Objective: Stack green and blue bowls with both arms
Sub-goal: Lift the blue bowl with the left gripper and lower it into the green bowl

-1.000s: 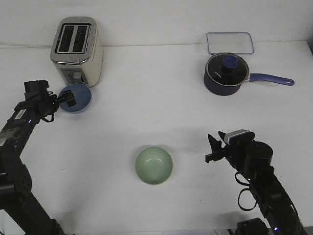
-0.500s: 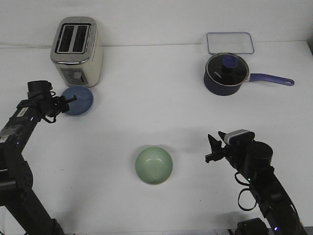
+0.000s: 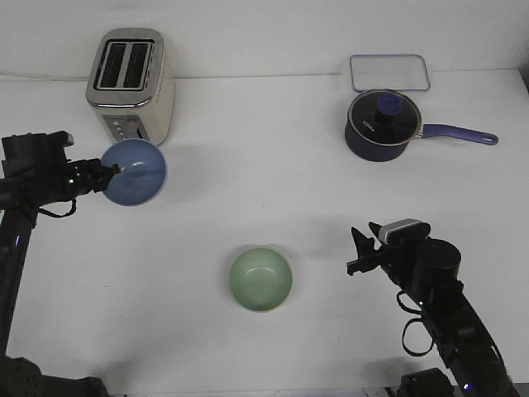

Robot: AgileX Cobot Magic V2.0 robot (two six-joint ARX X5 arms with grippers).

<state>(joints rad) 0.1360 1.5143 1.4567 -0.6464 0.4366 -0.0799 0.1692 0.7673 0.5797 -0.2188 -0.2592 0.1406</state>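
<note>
Next, I let go of the blue bowl with my left gripper inside the green bowl [image 3: 261, 279] at the front centre of the table.
The blue bowl [image 3: 135, 172] is lifted off the table at the left, in front of the toaster, tilted with its opening toward the camera. My left gripper [image 3: 113, 174] is shut on its left rim. The green bowl [image 3: 260, 279] sits upright on the table at front centre. My right gripper [image 3: 361, 251] hovers to the right of the green bowl, apart from it, holding nothing; its jaws stand slightly apart.
A cream and silver toaster [image 3: 131, 84] stands at the back left, just behind the blue bowl. A dark navy saucepan [image 3: 383, 126] with a purple handle and a clear lidded container [image 3: 389, 72] are at the back right.
My left arm has pulled back to the left and raised the blue bowl off the table, tilting it open toward the camera. The right arm and green bowl have not moved.
</note>
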